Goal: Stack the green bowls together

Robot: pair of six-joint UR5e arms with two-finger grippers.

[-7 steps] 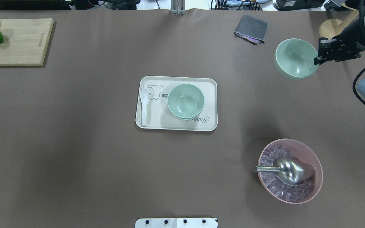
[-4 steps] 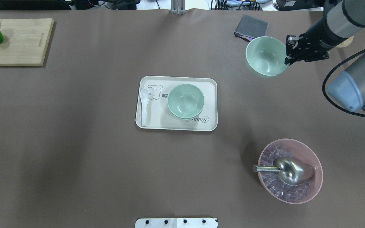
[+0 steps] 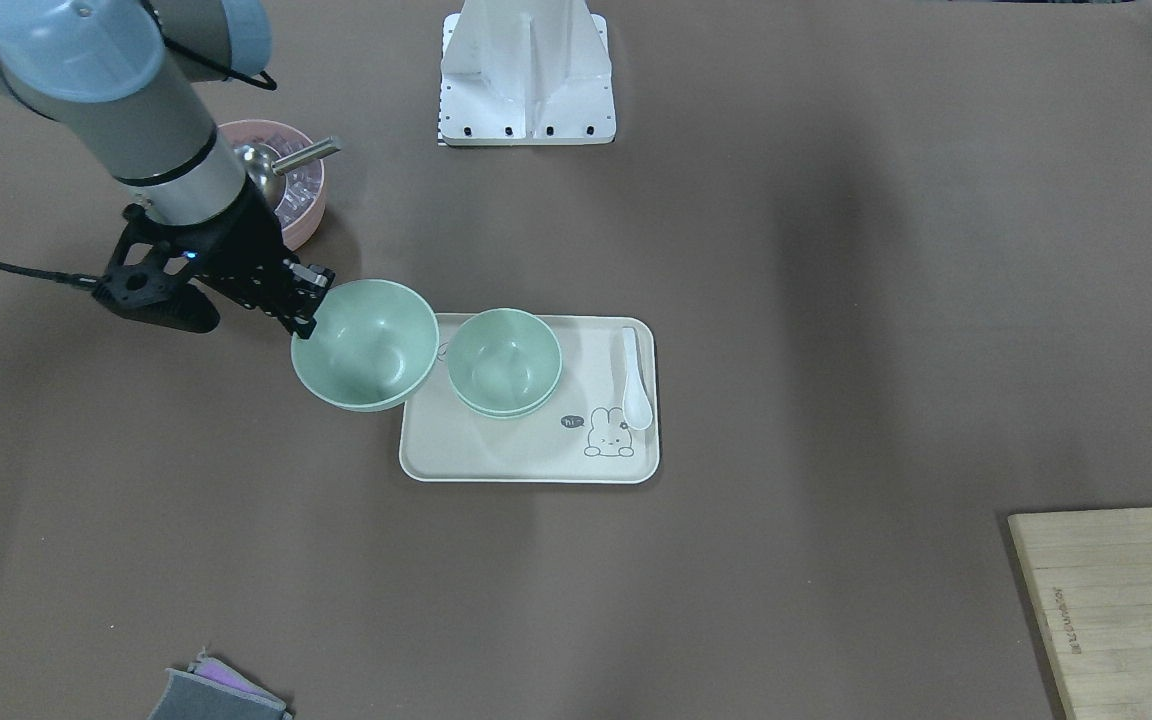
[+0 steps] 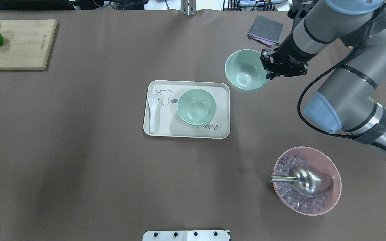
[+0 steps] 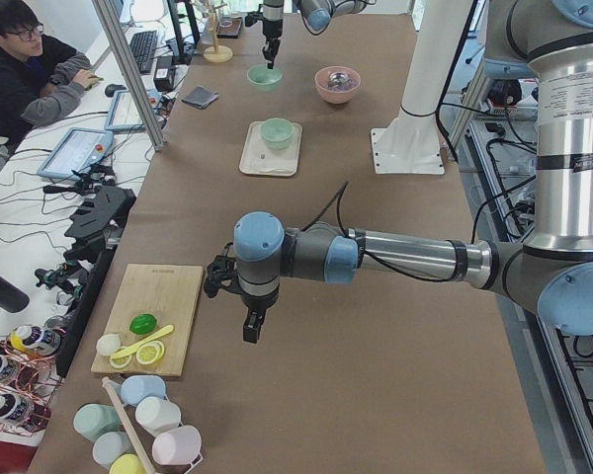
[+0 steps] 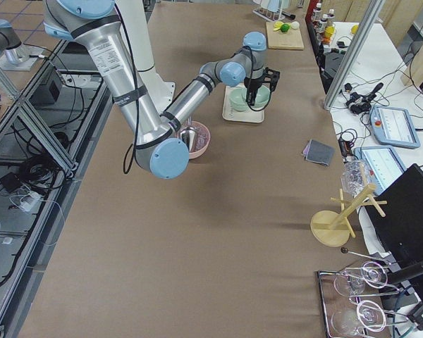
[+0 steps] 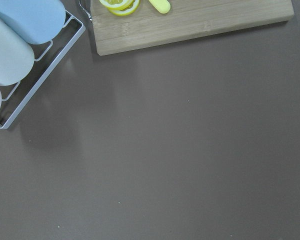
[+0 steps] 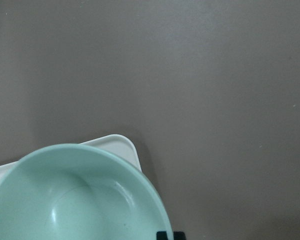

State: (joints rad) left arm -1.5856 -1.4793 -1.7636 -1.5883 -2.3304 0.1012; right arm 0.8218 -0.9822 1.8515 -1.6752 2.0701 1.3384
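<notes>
The robot's right gripper will set the pale green bowl down inside the nested green bowls on the cream tray [image 3: 506,359].
My right gripper [image 4: 268,67] is shut on the rim of a pale green bowl [image 4: 245,70] and holds it in the air just beyond the far right corner of the cream tray [image 4: 186,134]. Two more green bowls [image 4: 196,107] sit nested on the tray's right half. In the front-facing view the held bowl [image 3: 366,345] hangs at the tray's edge [image 3: 526,465] beside the nested pair [image 3: 504,362], gripper [image 3: 304,300] on its rim. The right wrist view shows the held bowl [image 8: 75,200] over a tray corner [image 8: 117,142]. My left gripper [image 5: 249,331] hangs over bare table near the cutting board; I cannot tell its state.
A white spoon [image 4: 152,112] lies on the tray's left side. A pink bowl [image 4: 333,197] of ice cubes with a metal scoop [image 4: 305,180] stands near right. A grey cloth [image 4: 266,30] lies far right. A cutting board [image 4: 15,43] with fruit is far left.
My right gripper has carried the green bowl leftward and nearer, from the far right of the table to just beside the tray's far right corner. The nested bowls have not moved.
</notes>
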